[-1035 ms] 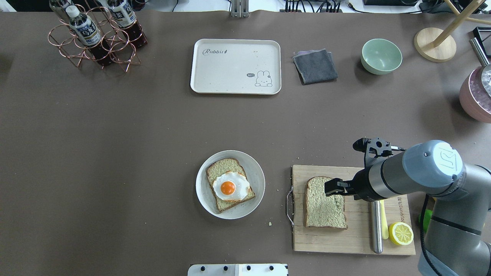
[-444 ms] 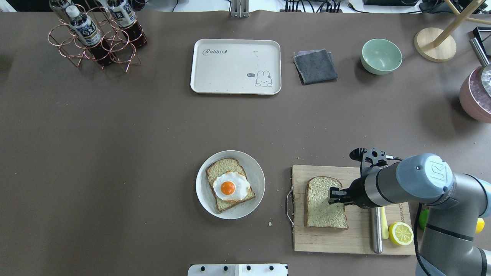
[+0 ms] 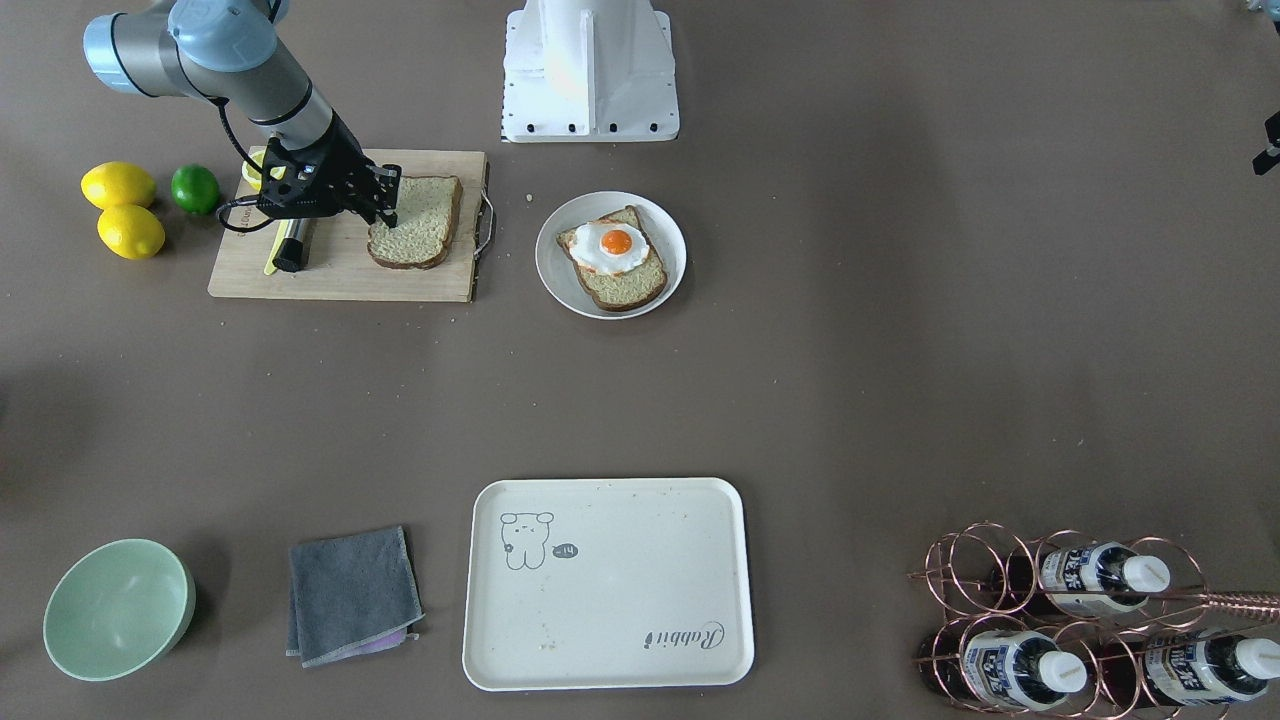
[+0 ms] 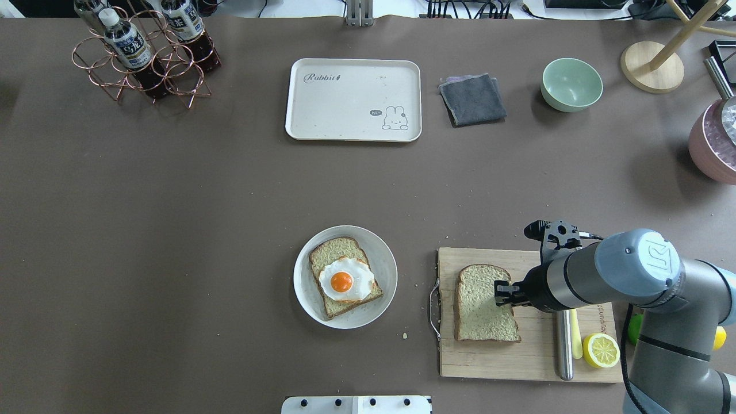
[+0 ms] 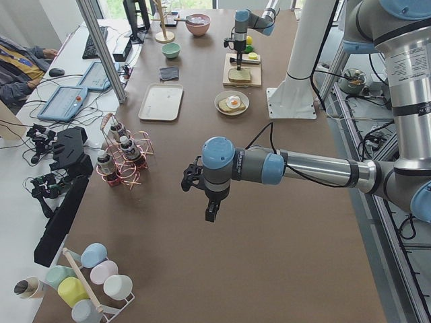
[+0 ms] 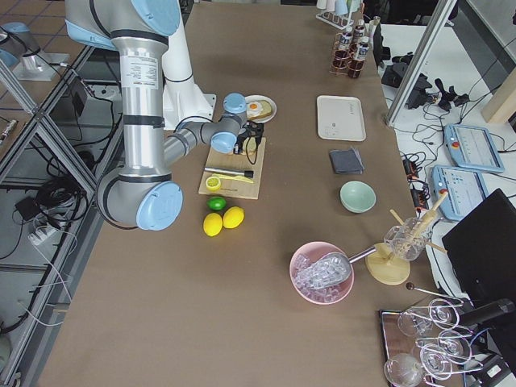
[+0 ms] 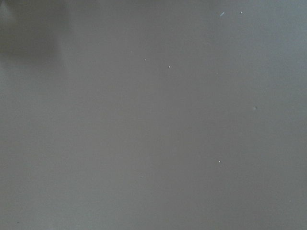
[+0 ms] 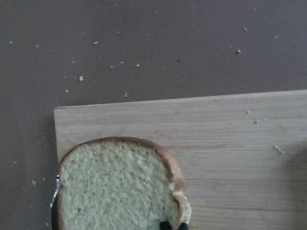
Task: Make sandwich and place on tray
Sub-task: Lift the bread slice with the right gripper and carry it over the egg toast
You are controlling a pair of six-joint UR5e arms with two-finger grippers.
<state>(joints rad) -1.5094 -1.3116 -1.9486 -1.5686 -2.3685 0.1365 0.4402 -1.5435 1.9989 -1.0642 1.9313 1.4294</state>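
Observation:
The robot's right gripper needs to put the bare bread slice down on top of the fried egg on the white plate (image 3: 618, 239).
One bread slice (image 4: 330, 253) with a fried egg (image 4: 342, 282) on top lies on the round white plate (image 4: 385, 253) in front of the robot base. A second, bare bread slice (image 4: 477, 310) lies on the wooden cutting board (image 4: 494, 362). My right gripper (image 4: 501, 293) is down at this slice's right edge. In the right wrist view its fingertips (image 8: 165, 224) stand close together, pinching the crust of the slice (image 8: 115, 187). The cream tray (image 4: 352, 99) lies bare at the far side. My left gripper (image 5: 210, 214) hangs over bare table far to the left; I cannot tell if it is open or shut.
A knife (image 4: 564, 351) and a lemon half (image 4: 601, 349) lie on the board's right part. Lemons (image 3: 120, 185) and a lime (image 3: 195, 188) sit beside the board. A grey cloth (image 4: 472, 99), green bowl (image 4: 571, 84), bottle rack (image 4: 144, 52) and pink bowl (image 4: 716, 144) stand at the far side.
My right gripper has shifted only slightly at the right edge of the bare slice, and its fingers have closed in. The plate and tray have not moved.

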